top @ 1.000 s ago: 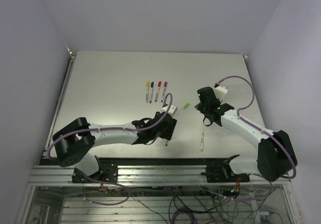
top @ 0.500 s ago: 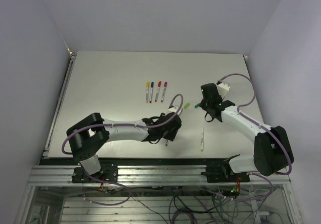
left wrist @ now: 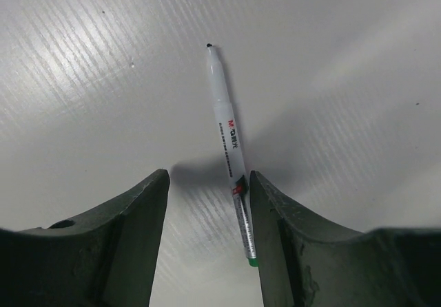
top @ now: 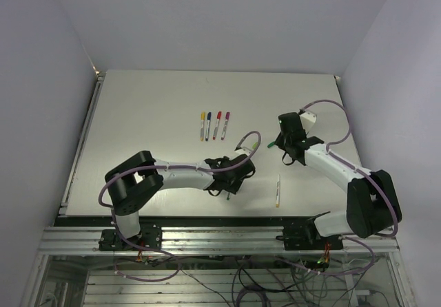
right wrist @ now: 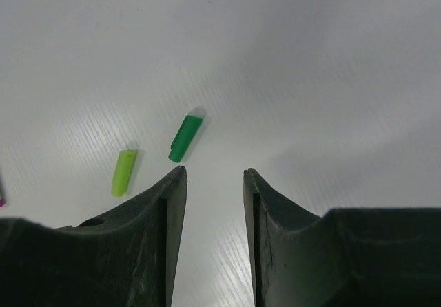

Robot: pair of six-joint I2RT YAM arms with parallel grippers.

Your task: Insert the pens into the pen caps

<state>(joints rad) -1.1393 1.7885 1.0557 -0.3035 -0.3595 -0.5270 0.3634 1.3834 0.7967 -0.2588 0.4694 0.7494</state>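
My right gripper is to close on the long sides of the dark green cap [top: 271, 144] [right wrist: 185, 139], while the light green cap stays on the table.
A white pen with a dark tip and a green end [left wrist: 231, 149] lies on the table between my left gripper's [left wrist: 208, 180] open jaws, against the right finger. In the top view that gripper [top: 231, 182] is at the table's near middle. My right gripper [right wrist: 213, 176] is open and empty above the table. A dark green cap [right wrist: 186, 138] lies just beyond its left fingertip, and a light green cap [right wrist: 123, 172] lies further left. In the top view the right gripper [top: 282, 144] is beside the dark green cap [top: 271, 144]. Another uncapped pen [top: 278, 191] lies near the front edge.
Several capped pens with yellow [top: 202, 124], blue [top: 208, 124], red [top: 218, 124] and magenta [top: 226, 124] caps lie side by side at mid table. Purple cables loop over both arms. Walls close the table on the left, back and right.
The left arm's rear links have swung right while its gripper stays over the pen. The right gripper has shifted slightly right and toward the back, beside the green caps.
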